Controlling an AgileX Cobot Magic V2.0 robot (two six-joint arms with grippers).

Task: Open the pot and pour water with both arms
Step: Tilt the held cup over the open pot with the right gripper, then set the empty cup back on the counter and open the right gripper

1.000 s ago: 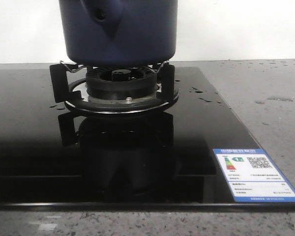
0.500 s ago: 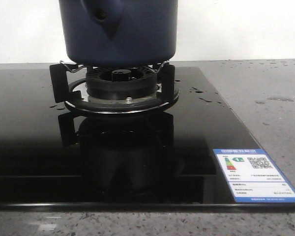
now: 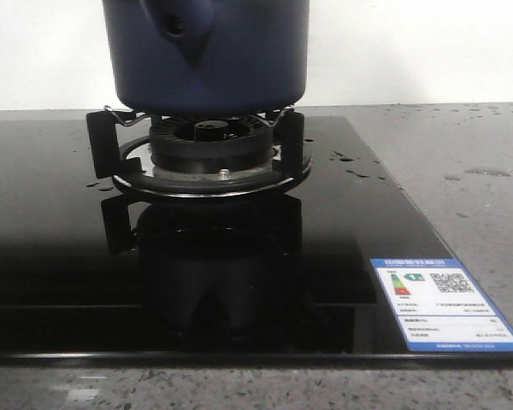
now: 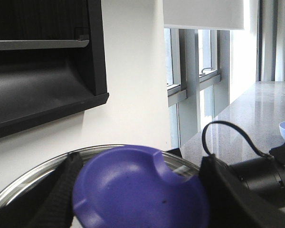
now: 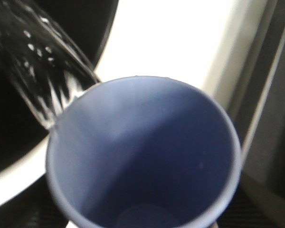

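Observation:
My right gripper has the pale blue cup. Next, I let go of it on the grey stone counter, just by the small wet patch.
The dark navy pot [image 3: 207, 51] stands on the gas burner [image 3: 209, 149]; its top is cut off in the front view, and neither gripper shows there. In the left wrist view my left gripper [image 4: 140, 190] is shut on the lid's purple-blue knob [image 4: 133, 185], with the lid's metal rim [image 4: 33, 173] behind it. In the right wrist view my right gripper [image 5: 142, 209] holds a pale blue cup [image 5: 147, 156], tilted. A stream of water [image 5: 47, 80] runs from its rim into the pot's dark inside [image 5: 9, 133].
The burner sits on a black glass hob [image 3: 51, 239] with a label sticker [image 3: 445, 303] at its front right corner and water drops [image 3: 350, 162] beside the burner. Grey stone counter [image 3: 479, 188] lies to the right. A range hood [image 4: 38, 71] hangs near the lid.

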